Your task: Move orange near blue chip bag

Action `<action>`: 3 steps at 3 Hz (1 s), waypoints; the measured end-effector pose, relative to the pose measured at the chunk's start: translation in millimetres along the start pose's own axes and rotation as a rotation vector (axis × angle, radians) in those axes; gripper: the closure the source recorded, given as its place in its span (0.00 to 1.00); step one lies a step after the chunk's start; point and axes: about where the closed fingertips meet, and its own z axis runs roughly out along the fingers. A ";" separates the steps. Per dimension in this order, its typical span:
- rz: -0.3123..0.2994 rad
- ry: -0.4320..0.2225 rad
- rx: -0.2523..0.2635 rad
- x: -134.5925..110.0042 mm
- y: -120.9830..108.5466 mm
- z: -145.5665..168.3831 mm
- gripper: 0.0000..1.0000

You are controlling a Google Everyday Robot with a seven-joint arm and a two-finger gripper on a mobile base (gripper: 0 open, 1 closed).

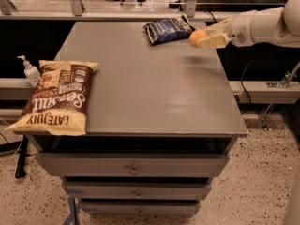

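Next, I release the orange on the grey table [174, 39], against the blue chip bag's near edge.
The orange [197, 37] is held in my gripper [202, 38], which reaches in from the right on a white arm. The gripper is shut on the fruit and holds it above the table's far right part. The blue chip bag [168, 28], dark navy and crinkled, lies on the far side of the grey table [150, 93], just left of the orange. The orange hangs right beside the bag's right end, a little above the tabletop.
A large brown-and-yellow Late July chip bag [57, 96] lies on the table's left front corner, overhanging the edge. A hand sanitizer pump bottle [30, 71] stands on a ledge to the left. Drawers [133, 165] sit under the tabletop.
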 end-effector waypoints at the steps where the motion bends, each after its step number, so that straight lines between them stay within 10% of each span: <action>1: -0.011 -0.030 -0.020 -13.3 -2.7 34.1 1.00; 3: -0.001 -0.037 -0.032 -15.5 0.0 84.2 1.00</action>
